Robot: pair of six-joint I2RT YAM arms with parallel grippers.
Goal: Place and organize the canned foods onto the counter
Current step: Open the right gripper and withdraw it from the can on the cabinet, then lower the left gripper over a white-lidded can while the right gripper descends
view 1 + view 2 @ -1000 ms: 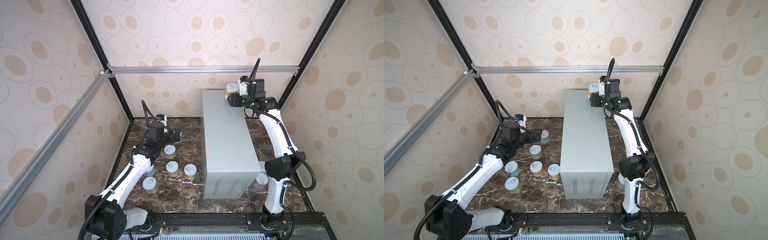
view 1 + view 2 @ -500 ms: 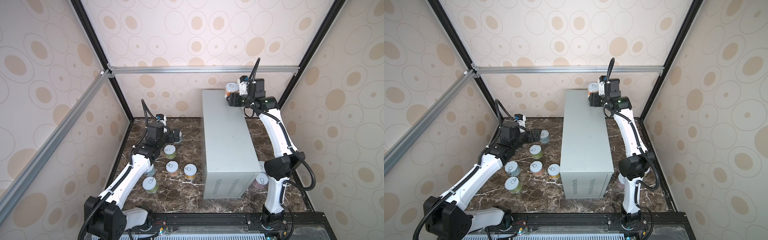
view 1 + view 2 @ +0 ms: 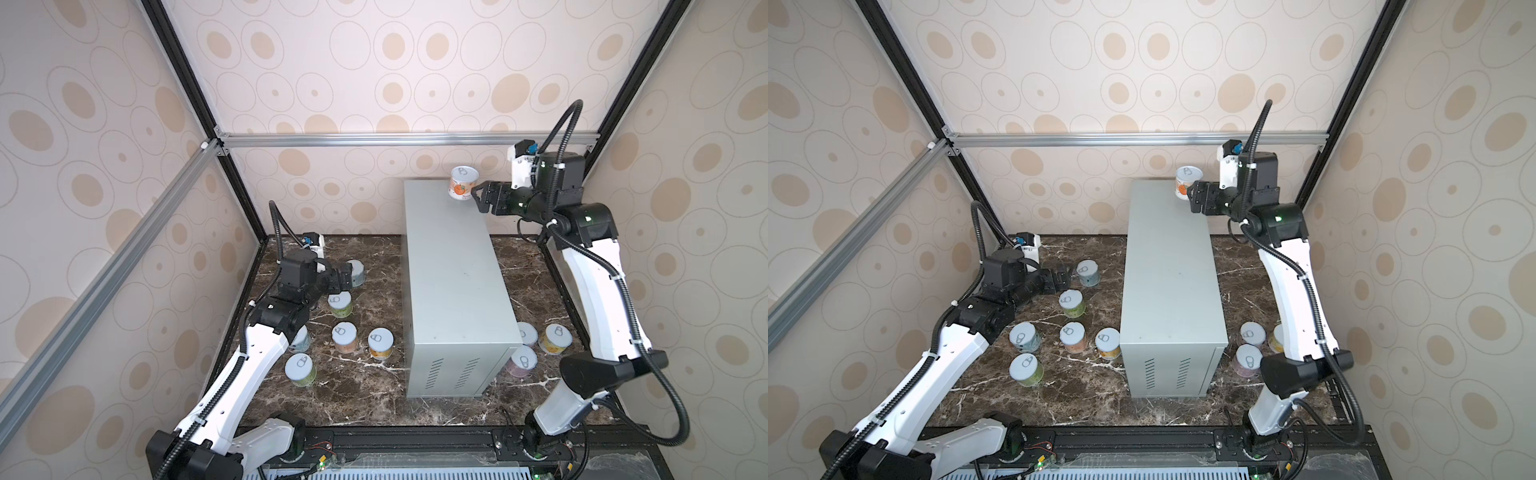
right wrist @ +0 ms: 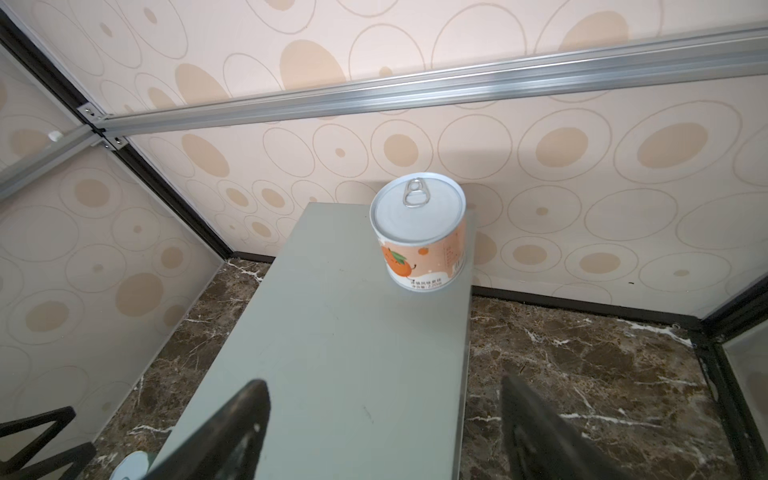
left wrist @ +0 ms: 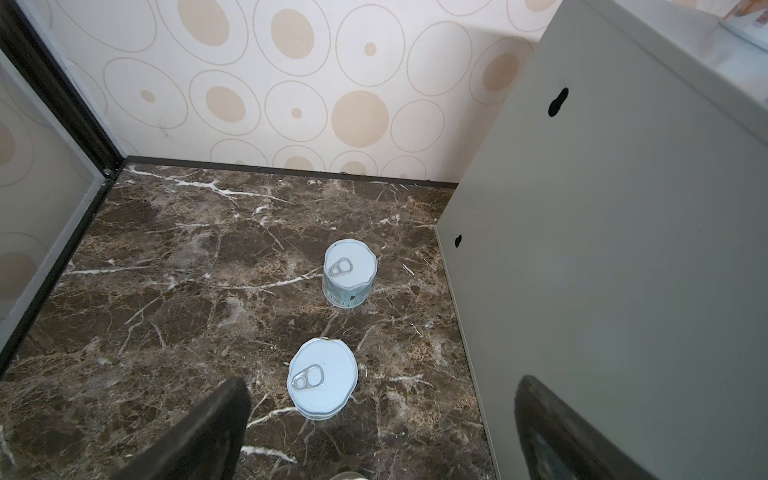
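My left gripper moves down next and closes on the sides of the peach-label can [image 3: 345,340], which stands between the green can and the yellow can.
An orange-label can [image 3: 461,183] [image 3: 1187,183] [image 4: 419,237] stands upright on the far right corner of the grey counter [image 3: 453,282] [image 3: 1167,282] [image 4: 332,353]. My right gripper [image 3: 478,197] [image 4: 382,384] is open just to its right, apart from it, with nothing between the fingers. Several cans stand on the marble left of the counter, among them a pale blue one [image 3: 356,271] [image 5: 349,278] and a green one [image 3: 340,303] [image 5: 322,378]. My left gripper [image 3: 347,276] [image 5: 381,383] hangs open above them, empty. Three cans [image 3: 525,332] [image 3: 555,338] [image 3: 521,365] sit right of the counter.
Patterned walls close in the cell on three sides. An aluminium crossbar [image 3: 395,139] runs along the back wall above the counter, and black frame posts [image 3: 232,183] stand in the corners. The counter's side wall [image 5: 623,249] rises close beside my left gripper.
My right gripper has opened, let go of the orange-label can on the counter and drawn back to the right. The left arm has barely moved.
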